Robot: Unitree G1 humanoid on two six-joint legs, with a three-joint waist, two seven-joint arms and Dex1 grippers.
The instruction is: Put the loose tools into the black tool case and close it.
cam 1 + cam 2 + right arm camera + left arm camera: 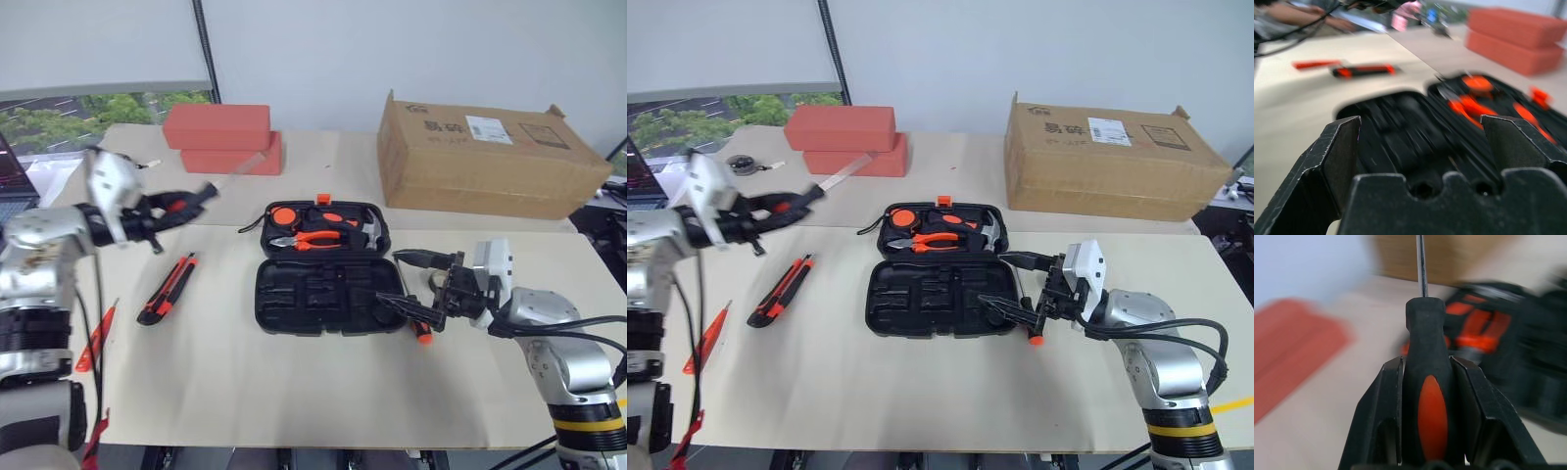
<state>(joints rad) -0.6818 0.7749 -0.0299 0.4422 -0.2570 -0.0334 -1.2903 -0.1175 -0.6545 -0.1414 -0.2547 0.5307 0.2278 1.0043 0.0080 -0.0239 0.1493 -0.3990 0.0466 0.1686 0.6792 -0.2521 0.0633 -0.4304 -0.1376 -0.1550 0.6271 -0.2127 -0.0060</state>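
Note:
Next, my left gripper puts the orange-and-black screwdriver down in the case's near half (309,265) (1535,342) along the hinge, beside the pliers.
The black tool case (294,315) lies open at the table's middle, with orange-handled pliers and a hammer in its far half and empty recesses in its near half. My left gripper (171,217) hangs above the table left of the case, shut on the handle of an orange-and-black screwdriver (1432,416) whose shaft points away from it. Just right of the case my right gripper (416,282) stands open and empty. A small orange screwdriver (423,333) lies below it. An orange-black utility knife (167,289) lies left of the case, and a slim orange screwdriver (95,338) lies near the left edge.
Two stacked red blocks (223,139) sit at the back left and a brown cardboard box (485,157) at the back right. A dark round disc with a cord (742,164) lies far left. A person's arm (1298,14) shows in the right wrist view beyond the table.

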